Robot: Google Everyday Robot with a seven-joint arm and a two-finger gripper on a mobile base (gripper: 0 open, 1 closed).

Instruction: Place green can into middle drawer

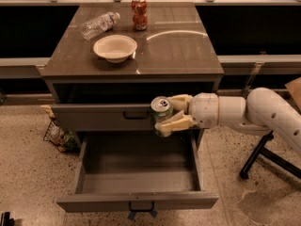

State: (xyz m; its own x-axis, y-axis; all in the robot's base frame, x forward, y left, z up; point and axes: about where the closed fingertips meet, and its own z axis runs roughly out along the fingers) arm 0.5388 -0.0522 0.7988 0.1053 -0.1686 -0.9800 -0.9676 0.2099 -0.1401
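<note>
The robot's gripper needs to release the green can on the middle drawer's bottom, toward the side (117, 167) closest to the wire basket.
The green can (161, 113), with a silver top, is held upright in my gripper (173, 113), whose pale fingers (175, 123) close on its right side. The white arm reaches in from the right. The can hangs in front of the shallower grey drawer front (103, 117) with the black bar handle, just above the back right part of the middle drawer (136, 175). That drawer is pulled fully out, plain grey inside with nothing in it, and has a small dark handle low on its front.
On the cabinet top (178, 51) stand a white bowl (114, 47), a red-orange can (138, 13) and a clear plastic bottle (99, 25) lying on its side. A wire basket (59, 135) sits on the floor at left. A dark chair leg (256, 154) stands at right.
</note>
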